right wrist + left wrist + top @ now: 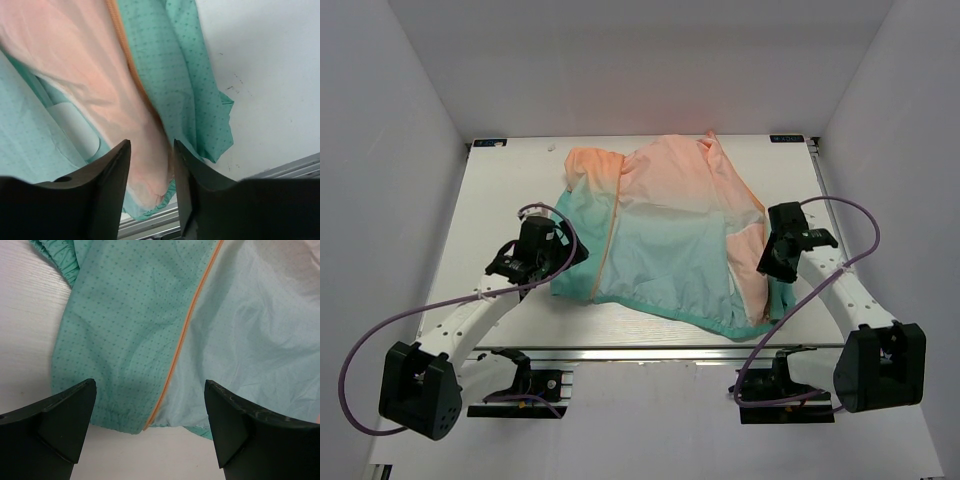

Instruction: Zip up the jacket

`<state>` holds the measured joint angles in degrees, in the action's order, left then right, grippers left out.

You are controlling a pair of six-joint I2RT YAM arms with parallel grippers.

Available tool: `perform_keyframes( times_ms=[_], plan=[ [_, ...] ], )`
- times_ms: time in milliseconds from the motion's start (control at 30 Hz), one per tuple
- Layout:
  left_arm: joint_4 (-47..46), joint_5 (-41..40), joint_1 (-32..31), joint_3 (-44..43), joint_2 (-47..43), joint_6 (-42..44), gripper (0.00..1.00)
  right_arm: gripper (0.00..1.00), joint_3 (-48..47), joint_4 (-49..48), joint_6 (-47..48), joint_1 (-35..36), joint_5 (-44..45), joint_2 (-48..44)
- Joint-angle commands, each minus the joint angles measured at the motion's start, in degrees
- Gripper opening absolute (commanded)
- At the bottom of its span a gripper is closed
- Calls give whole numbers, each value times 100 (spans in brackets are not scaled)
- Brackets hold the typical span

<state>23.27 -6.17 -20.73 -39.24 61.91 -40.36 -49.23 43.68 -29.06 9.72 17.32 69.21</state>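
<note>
The folded peach flap is lying open, far from the zipper end by my left gripper, so next my right gripper folds it across by its teal edge (pixel 782 300) first.
The jacket (pixel 670 240) lies spread on the white table, peach at the far end and teal at the near hem. Its orange zipper (pixel 605 250) runs down the left part to the hem. In the left wrist view the zipper (pixel 182 335) ends at the teal hem (pixel 120 420), between my wide-open fingers. My left gripper (pixel 560 260) (pixel 150 410) is open and empty just above that hem end. My right gripper (pixel 775 262) (pixel 150 150) hovers over a folded peach flap (pixel 90 65) with an orange zipper edge (pixel 132 65) at the jacket's right side, its jaws narrowly apart.
The table's near edge with a metal rail (pixel 650 352) runs right below the hem. The rail also shows in the right wrist view (pixel 280 170). Purple cables (pixel 380 330) loop from both arms. White walls enclose the table on three sides.
</note>
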Motion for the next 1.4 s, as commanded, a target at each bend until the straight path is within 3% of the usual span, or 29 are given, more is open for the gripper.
perform_keyframes(
  times_ms=[0, 267, 367, 500, 533, 567, 667, 867, 967, 1000, 1100, 1267, 1367],
  plan=[
    [-199, 108, 8, -110, 67, 2, 98, 46, 107, 211, -99, -31, 164, -74],
    [-288, 116, 8, -399, 673, 63, 98, 58, 282, 572, -390, -57, 606, 40],
    [-331, 134, 8, -461, 892, 72, 98, 56, 309, 562, -434, -66, 623, 337],
    [-525, 213, 16, -391, 989, 72, 98, 35, 335, 318, -364, -66, 510, 575],
    [-525, 204, 8, -382, 1007, 72, 98, 15, 344, 282, -364, -75, 500, 611],
    [-508, 178, 16, -391, 1033, 72, 98, 2, 327, 255, -355, -66, 492, 629],
    [-402, 47, 16, -435, 1069, 81, 98, 0, 73, 272, -180, -66, 281, 498],
    [-235, -94, 8, -365, 744, 81, 98, 0, -877, 299, 523, -66, -1106, -564],
    [-148, -68, 8, -286, 499, 72, 98, 0, -1044, -33, 1015, -66, -2694, -855],
    [-112, -59, 8, -268, 445, 63, 98, 0, -1027, -139, 1112, -58, -3604, -891],
    [11, -15, 16, -198, 199, 28, 98, 0, -860, -658, 1324, 249, -4909, -901],
    [222, 37, 8, -40, -161, -77, 98, 0, -632, -1597, 1087, 2029, -5105, -576],
    [318, 46, 8, 83, -355, -165, 98, 0, -132, -3335, 385, 2874, -5810, -164]
  ],
)
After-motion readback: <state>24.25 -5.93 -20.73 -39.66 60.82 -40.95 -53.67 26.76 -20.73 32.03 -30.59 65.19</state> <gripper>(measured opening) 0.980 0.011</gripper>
